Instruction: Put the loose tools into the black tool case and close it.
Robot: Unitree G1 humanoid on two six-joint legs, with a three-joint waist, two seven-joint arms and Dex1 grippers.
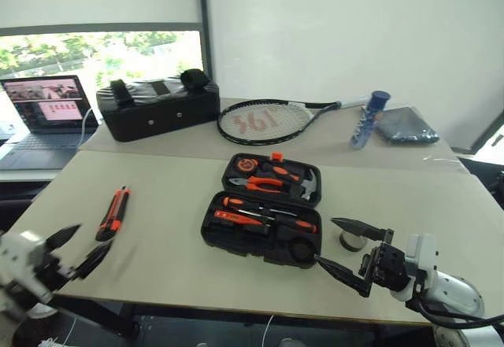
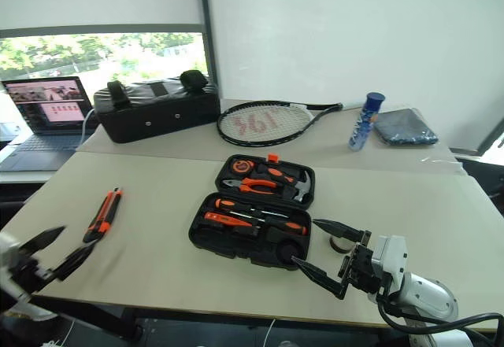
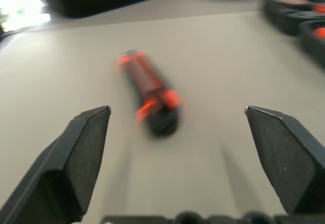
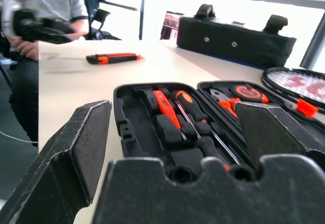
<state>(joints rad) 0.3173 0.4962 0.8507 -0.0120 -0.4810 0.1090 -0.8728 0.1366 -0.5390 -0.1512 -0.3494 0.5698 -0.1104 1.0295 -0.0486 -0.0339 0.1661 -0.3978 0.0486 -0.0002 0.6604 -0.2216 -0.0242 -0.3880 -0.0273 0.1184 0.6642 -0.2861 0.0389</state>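
Next, I move my left gripper to the orange-and-black utility knife and close it on the near half of its body (image 1: pixel 112 221) (image 3: pixel 155 98), by the knife's black end.
The black tool case (image 1: pixel 236 246) lies open in the middle of the table, with orange-handled screwdrivers (image 1: pixel 268 215) in its near half and pliers, a hammer and a tape measure in its lid (image 1: pixel 272 175). An orange-and-black utility knife (image 1: pixel 114 213) lies loose on the table to the left, just ahead of my left gripper (image 1: pixel 94 235), which is open and empty near the front left edge. A small dark tape roll (image 1: pixel 351 242) sits right of the case. Beside it, my right gripper (image 1: pixel 324 240) is open and empty, pointing at the case's near right corner.
A black padded bag (image 1: pixel 157 107), a tennis racket (image 1: pixel 268 120), a blue can (image 1: pixel 370 119) and a dark cloth (image 1: pixel 405 127) lie on the far table. A laptop (image 1: pixel 47 119) stands at the far left. A person (image 4: pixel 56 3) sits beyond the table's left side.
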